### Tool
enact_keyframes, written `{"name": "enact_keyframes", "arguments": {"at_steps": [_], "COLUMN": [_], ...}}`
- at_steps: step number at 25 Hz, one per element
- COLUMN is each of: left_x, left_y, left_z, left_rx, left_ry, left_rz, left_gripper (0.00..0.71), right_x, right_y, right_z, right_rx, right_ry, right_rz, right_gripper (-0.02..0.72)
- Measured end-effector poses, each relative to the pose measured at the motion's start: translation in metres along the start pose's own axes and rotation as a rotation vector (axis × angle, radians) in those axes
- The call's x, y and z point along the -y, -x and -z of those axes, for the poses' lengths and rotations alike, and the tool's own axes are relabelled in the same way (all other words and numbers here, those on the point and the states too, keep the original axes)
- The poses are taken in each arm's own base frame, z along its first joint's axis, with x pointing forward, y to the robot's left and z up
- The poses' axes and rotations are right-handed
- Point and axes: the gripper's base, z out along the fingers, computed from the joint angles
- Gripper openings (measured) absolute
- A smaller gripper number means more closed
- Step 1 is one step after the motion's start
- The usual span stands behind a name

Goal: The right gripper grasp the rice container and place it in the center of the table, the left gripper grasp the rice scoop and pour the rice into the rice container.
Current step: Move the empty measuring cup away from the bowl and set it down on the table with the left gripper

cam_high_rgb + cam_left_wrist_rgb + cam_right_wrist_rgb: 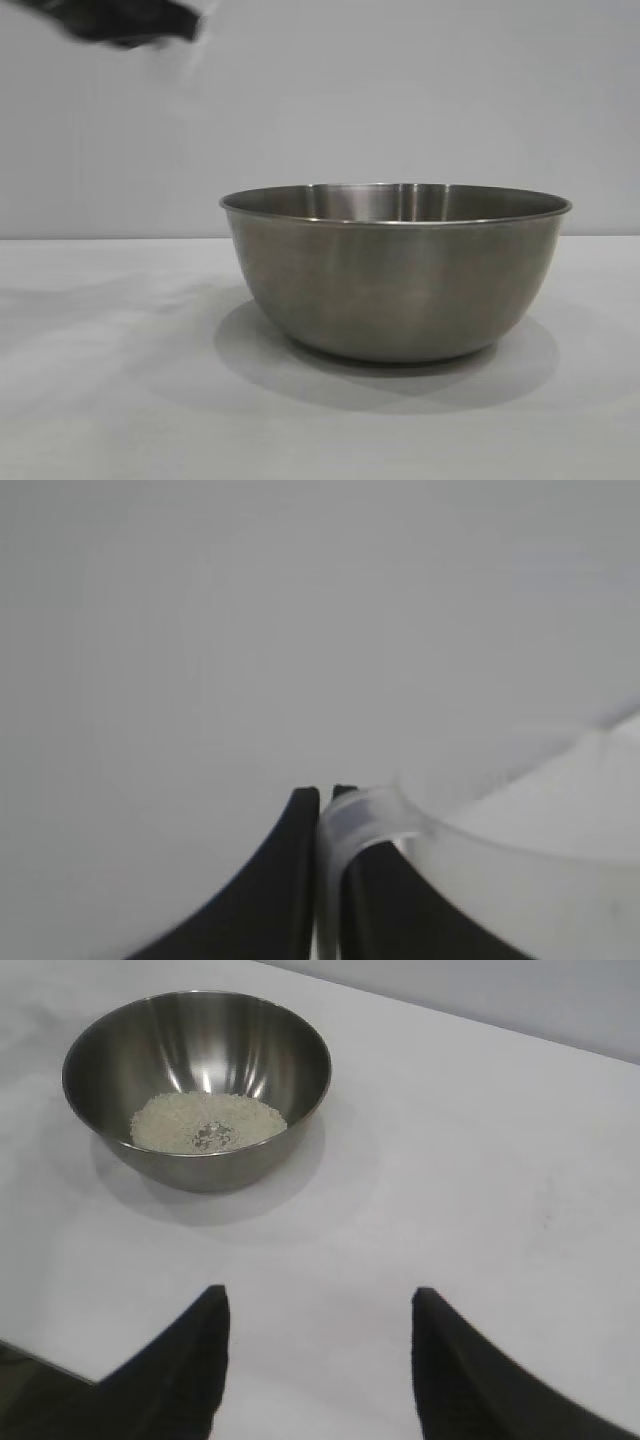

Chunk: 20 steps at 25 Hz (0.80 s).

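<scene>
Next, my left gripper lets go of the rice scoop on the bare white table [85,316] next to the rice container.
The rice container [395,270], a large steel bowl, stands on the white table [100,400] slightly right of centre. In the right wrist view the rice container [290,1045] holds a flat heap of rice [205,1122] on its bottom. My left gripper [327,795] is shut on the handle of the translucent rice scoop [520,850]; in the exterior view it is a dark blur [120,20] high at the upper left. My right gripper [318,1295] is open and empty, pulled back from the bowl above bare table.
A pale grey wall [400,90] runs behind the table. The table's near edge [40,1358] shows in the right wrist view.
</scene>
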Motion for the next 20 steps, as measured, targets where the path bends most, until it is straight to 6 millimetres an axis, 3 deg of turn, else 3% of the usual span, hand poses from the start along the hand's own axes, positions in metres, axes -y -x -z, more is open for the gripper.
{"name": "enact_keyframes", "arguments": {"at_steps": [2, 6, 20], "left_x": [-0.020, -0.024, -0.012], "left_y": [-0.024, -0.059, -0.112], "left_z": [0.014, 0.030, 0.035], "left_rx": [-0.010, -0.103, -0.272], "left_ry": [0.009, -0.041, -0.111], "left_rz": [0.025, 0.027, 0.038], "left_gripper": [0.000, 0.000, 0.000], "right_x": [0.000, 0.000, 0.000], "right_y": [0.000, 0.000, 0.000], "right_z": [0.000, 0.000, 0.000], "right_rx": [0.000, 0.000, 0.000], "right_ry": [0.000, 0.000, 0.000], "right_rz": [0.000, 0.000, 0.000], "right_gripper": [0.384, 0.384, 0.384]}}
